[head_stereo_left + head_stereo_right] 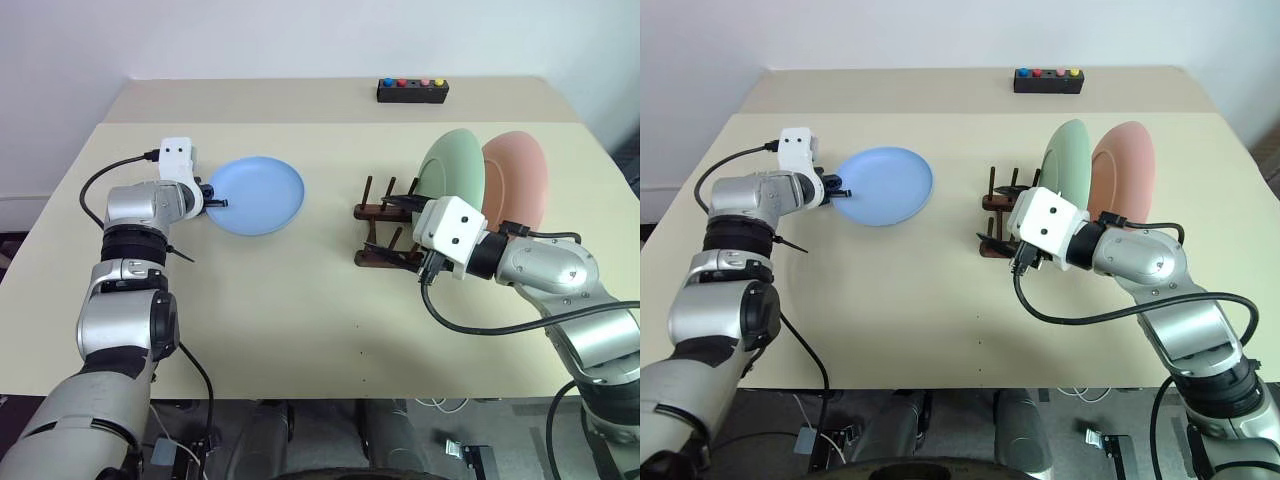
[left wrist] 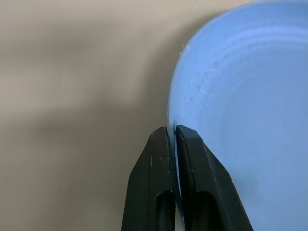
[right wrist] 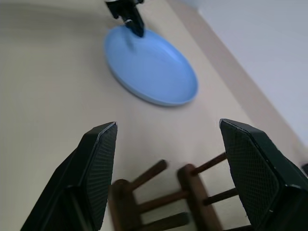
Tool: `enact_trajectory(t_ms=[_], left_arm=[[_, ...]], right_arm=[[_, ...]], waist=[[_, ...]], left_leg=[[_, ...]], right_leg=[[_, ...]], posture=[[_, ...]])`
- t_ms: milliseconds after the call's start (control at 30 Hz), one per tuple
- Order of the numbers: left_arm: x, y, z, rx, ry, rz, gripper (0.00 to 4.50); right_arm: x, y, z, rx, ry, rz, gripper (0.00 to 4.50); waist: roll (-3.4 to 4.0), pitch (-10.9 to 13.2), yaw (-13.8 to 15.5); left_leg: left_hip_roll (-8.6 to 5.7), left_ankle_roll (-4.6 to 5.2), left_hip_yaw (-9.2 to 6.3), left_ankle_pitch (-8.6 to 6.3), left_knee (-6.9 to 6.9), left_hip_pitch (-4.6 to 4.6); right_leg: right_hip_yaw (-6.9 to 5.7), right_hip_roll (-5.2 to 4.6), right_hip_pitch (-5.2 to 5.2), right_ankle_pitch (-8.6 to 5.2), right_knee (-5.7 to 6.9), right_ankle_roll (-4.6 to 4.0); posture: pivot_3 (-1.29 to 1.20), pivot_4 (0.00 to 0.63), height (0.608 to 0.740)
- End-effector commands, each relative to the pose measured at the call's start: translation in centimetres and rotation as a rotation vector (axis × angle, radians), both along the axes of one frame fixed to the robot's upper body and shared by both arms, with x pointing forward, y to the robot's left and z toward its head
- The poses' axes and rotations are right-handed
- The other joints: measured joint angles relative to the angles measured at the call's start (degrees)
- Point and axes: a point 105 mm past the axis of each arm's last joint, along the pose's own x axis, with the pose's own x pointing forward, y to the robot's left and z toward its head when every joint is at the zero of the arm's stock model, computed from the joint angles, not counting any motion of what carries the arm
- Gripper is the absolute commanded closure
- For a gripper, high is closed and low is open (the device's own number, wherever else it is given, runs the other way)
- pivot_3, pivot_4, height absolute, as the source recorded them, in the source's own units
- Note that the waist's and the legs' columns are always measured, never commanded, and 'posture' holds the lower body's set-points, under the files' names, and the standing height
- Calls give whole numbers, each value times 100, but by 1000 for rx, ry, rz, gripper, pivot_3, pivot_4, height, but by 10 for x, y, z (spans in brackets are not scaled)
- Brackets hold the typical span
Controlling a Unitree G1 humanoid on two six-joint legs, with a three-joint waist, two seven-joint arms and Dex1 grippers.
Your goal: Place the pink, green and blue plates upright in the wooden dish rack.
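Note:
I will open my left gripper to release the blue plate above the rack's free pegs [image 1: 368, 119], leaving it in my right gripper.
The blue plate [image 1: 258, 195] lies on the table left of centre, and my left gripper [image 1: 213, 200] is shut on its left rim. In the left wrist view the two black fingers [image 2: 192, 168] pinch that rim between them. The green plate [image 1: 452, 170] and the pink plate [image 1: 517, 180] stand upright side by side at the right end of the wooden dish rack [image 1: 385, 212]. My right gripper [image 3: 167, 126] hovers open just in front of the rack's free pegs, holding nothing and pointing toward the blue plate [image 3: 150, 65].
A small black box with coloured buttons [image 1: 412, 90] sits at the far edge of the table. The tan tabletop [image 1: 300, 300] stretches bare between the blue plate and the rack and toward the near edge.

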Motion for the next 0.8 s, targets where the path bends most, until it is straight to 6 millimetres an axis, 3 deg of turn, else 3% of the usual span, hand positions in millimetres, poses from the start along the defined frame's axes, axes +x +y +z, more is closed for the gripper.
enact_trajectory(t_ms=[33, 333, 433, 800], left_arm=[[-5, -23, 72, -78, -333, -57, 4408], [-42, -86, 143, -33, -584, -178, 4408], [-51, -106, 148, 7, -595, -214, 4408], [-79, -143, 161, -29, -631, -351, 4408]], right_arm=[[5, 0, 31, -41, -200, -15, 1032], [12, 12, 39, -135, -349, 22, 1032], [16, 18, 38, -161, -379, 31, 1032], [21, 29, 23, -221, -375, 73, 1032]], waist=[[-1, 1, 13], [-4, 1, -12], [-4, 1, -12], [-4, 1, -14]], left_leg=[[-1, -1, 1, 0, 0, -4], [-1, -3, 3, 2, -3, -7], [-1, -4, 3, 2, -2, -5], [-1, -4, 3, 2, -3, -5]], right_leg=[[1, -3, -5, 1, -1, 0], [1, -2, -11, 1, 0, -1], [1, -2, -9, 2, 0, -1], [1, -1, -9, 1, -1, -2]], posture=[[0, 150, 740], [0, 150, 740], [0, 150, 740], [0, 150, 740]])
